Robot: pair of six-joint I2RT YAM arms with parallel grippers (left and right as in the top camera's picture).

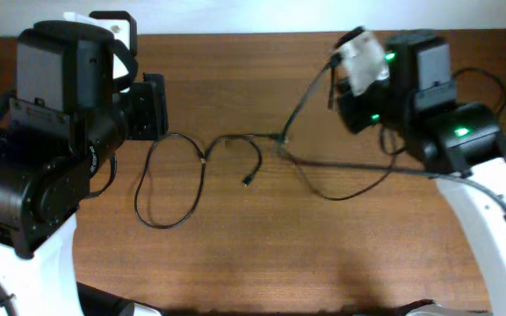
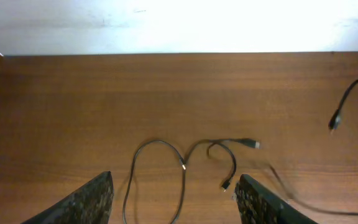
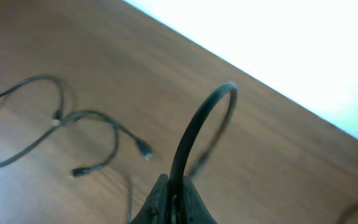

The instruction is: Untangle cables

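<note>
Next, my right gripper lets go of the cable on the brown table under that gripper's own white forearm.
Two thin black cables lie crossed on the brown table. One (image 1: pixel 203 161) makes a loop at the left with a small plug end (image 1: pixel 247 182). It also shows in the left wrist view (image 2: pixel 183 167). The other cable (image 1: pixel 299 104) rises from the crossing to my right gripper (image 1: pixel 334 77) and trails off right across the table. My right gripper (image 3: pixel 176 198) is shut on this cable (image 3: pixel 194 127), which arcs up above the fingers. My left gripper (image 1: pixel 154 105) hovers over the left loop. Its fingers (image 2: pixel 176 200) are open and empty, either side of the loop.
The table's far edge meets a white wall (image 2: pixel 179 25). A white part of my left arm shows at the back left. My right arm's own thicker black cables (image 1: pixel 490 83) hang at the right.
</note>
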